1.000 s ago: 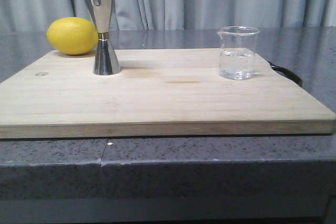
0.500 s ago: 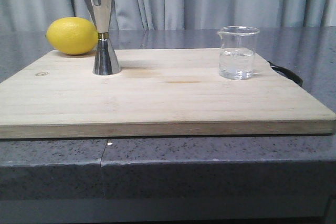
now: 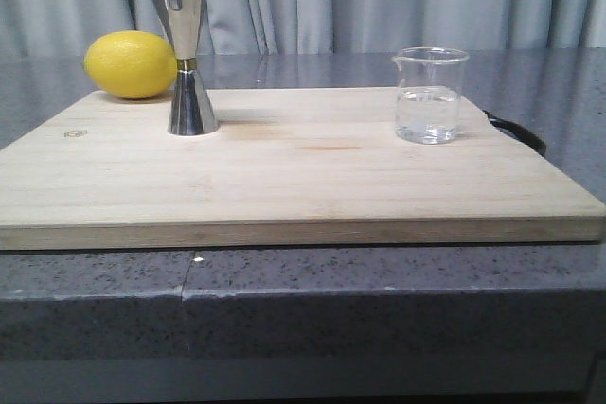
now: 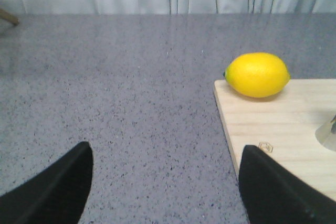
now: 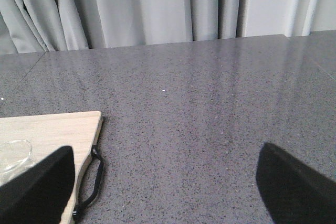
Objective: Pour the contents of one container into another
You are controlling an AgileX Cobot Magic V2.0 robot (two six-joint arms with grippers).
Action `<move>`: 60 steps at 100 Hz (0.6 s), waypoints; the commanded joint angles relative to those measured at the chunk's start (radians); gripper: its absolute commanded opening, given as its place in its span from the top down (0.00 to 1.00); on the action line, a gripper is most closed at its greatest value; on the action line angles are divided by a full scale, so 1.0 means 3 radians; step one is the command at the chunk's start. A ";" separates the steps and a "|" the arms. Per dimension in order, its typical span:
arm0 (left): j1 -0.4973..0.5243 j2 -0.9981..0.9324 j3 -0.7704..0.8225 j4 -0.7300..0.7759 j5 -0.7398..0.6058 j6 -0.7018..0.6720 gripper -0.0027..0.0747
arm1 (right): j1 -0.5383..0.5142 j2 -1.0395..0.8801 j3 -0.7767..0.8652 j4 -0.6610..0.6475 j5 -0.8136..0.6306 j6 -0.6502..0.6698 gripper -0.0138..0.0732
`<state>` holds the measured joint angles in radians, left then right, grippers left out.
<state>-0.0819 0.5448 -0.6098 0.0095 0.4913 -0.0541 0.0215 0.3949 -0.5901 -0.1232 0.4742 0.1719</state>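
The robot's right gripper will close around the middle of the glass beaker's body (image 3: 428, 101) (image 5: 13, 165), below the beaker's rim, to lift the beaker off the wooden board.
A small clear glass beaker (image 3: 431, 95) with some clear liquid stands on the right part of the wooden board (image 3: 284, 172); its rim (image 5: 13, 153) shows in the right wrist view. The steel hourglass jigger (image 3: 185, 54) with a gold waist band stands upright at the board's back left; only its base edge (image 4: 328, 132) shows in the left wrist view. My left gripper (image 4: 165, 174) hangs open over the grey counter left of the board. Over the counter right of the board, my right gripper (image 5: 165, 177) is open too. Neither holds anything. Neither arm appears in the front view.
A yellow lemon (image 3: 130, 64) lies at the board's back left corner, just behind and left of the jigger, also in the left wrist view (image 4: 257, 74). A black loop handle (image 5: 89, 182) sticks out from the board's right edge. Grey curtains hang behind the speckled counter (image 3: 312, 281).
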 commanded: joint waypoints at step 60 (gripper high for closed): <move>-0.0012 0.1737 -0.1173 -0.0313 0.1235 0.0449 0.27 | -0.0023 0.1183 -0.0652 0.0008 0.0764 -0.0075 0.10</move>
<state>-0.0819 1.0416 -0.9205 -0.0260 0.8837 0.0146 0.0215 0.7091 -0.7421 -0.1170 0.7534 0.1633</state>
